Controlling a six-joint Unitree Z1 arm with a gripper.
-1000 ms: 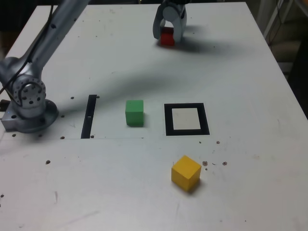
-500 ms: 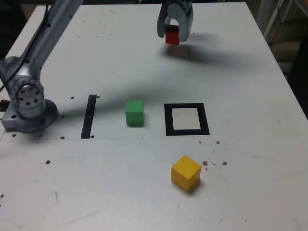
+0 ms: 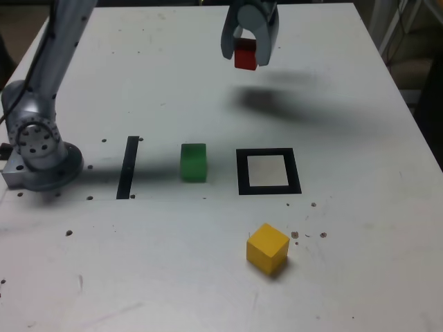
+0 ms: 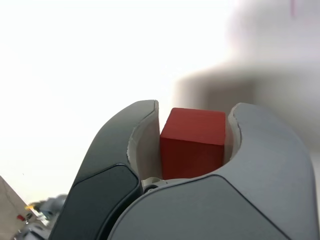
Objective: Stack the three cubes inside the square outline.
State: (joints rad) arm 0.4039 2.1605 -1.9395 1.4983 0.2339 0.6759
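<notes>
I need to use my gripper to set the red cube down on the bare white centre of the black square outline (image 3: 268,168).
My gripper (image 3: 246,54) hangs above the far middle of the table, shut on the red cube (image 3: 245,55), which is clear of the surface with its shadow below. In the wrist view the red cube (image 4: 192,142) sits squeezed between both fingers of the gripper (image 4: 194,135). The green cube (image 3: 193,162) rests on the table just to the exterior view's left of the square outline (image 3: 268,171), whose white centre is bare. The yellow cube (image 3: 267,247) lies nearer the front, below the outline.
A narrow black strip (image 3: 128,167) lies to the exterior view's left of the green cube. The arm's base (image 3: 38,149) stands at the left edge. The white table (image 3: 346,138) carries small dark specks near the front.
The gripper has lifted the red cube off the table and carried it a little toward the front; its shadow now lies apart from it. The other cubes have not moved.
</notes>
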